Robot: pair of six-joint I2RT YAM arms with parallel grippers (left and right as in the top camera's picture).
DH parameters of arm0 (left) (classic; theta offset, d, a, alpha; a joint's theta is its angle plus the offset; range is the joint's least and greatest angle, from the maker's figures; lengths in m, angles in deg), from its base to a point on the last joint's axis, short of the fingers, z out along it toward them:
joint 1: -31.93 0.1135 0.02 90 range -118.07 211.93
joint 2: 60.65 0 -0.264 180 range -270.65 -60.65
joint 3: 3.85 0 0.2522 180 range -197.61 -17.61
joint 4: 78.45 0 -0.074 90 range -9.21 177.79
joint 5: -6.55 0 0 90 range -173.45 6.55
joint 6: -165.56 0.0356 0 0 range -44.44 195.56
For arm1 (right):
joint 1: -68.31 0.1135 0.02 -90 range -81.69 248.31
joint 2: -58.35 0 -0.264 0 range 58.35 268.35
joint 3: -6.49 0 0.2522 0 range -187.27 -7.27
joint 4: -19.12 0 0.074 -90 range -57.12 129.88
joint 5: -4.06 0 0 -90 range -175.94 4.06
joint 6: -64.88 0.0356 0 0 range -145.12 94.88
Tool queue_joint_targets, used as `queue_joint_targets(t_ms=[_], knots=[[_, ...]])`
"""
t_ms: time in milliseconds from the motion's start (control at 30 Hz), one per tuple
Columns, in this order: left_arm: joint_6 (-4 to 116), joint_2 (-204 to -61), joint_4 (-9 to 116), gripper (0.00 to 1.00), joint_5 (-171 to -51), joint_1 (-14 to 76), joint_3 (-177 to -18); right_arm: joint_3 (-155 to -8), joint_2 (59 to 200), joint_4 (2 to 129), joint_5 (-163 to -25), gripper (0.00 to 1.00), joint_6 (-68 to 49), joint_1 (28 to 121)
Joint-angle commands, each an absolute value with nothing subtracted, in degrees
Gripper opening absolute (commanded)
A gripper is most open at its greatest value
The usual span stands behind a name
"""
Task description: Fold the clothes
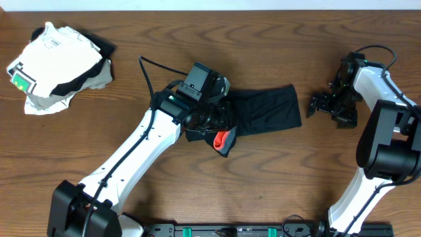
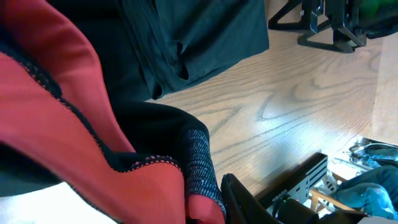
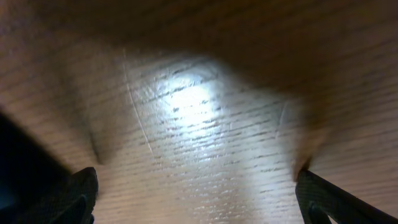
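The red-orange waistband edge [image 1: 222,139] of the black shorts, on the bunched part by my left gripper, is the next spot my right gripper should go to and close on.
The black shorts [image 1: 266,110] lie across the table's middle, the right part flat, the left part bunched with the red-orange edge [image 1: 222,139] showing. My left gripper [image 1: 209,118] is shut on that bunched waistband end. In the left wrist view the red-orange fabric [image 2: 68,143] and grey band [image 2: 199,163] fill the jaws [image 2: 208,208], with black cloth [image 2: 186,43] beyond. My right gripper [image 1: 329,105] sits just right of the shorts, open and empty; its view shows only bare wood between the fingertips [image 3: 198,196].
A pile with a white garment with a green tag [image 1: 56,62] lies at the far left corner. Wooden tabletop [image 1: 296,184] surrounds the shorts. The table's front edge and a rail run along the bottom [image 1: 230,230].
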State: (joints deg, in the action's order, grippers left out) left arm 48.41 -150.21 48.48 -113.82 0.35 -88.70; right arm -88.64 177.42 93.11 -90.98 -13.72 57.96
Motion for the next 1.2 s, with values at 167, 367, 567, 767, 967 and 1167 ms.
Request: queue_joint_targets(t_ms=[167,367,567,767,967,1167], knots=[[49.54,-149.38,50.93,0.2,-112.29,-0.04,-90.01,-92.11,176.83,96.69,-96.16,0.99,-14.1,57.87],[49.56,-149.38,56.04,0.38,-112.31,-3.23,-90.01,-95.11,175.45,99.64,-98.63,0.99,-14.66,57.87],[49.59,-149.29,57.92,0.7,-112.31,-4.21,-90.01,-96.64,168.33,101.46,-99.66,0.99,-15.25,58.04],[50.16,-146.87,57.88,0.73,-113.47,-1.2,-90.03,-96.64,159.72,101.9,-106.61,0.99,-19.23,60.43],[52.08,-139.48,53.68,0.74,-113.82,4.18,-90.03,-96.55,157.71,103.56,-107.59,0.99,-19.65,66.46],[54.07,-134.32,45.66,0.74,-113.78,11.37,-90.03,-96.27,158.03,102.33,-106.5,0.99,-19.63,76.23]])
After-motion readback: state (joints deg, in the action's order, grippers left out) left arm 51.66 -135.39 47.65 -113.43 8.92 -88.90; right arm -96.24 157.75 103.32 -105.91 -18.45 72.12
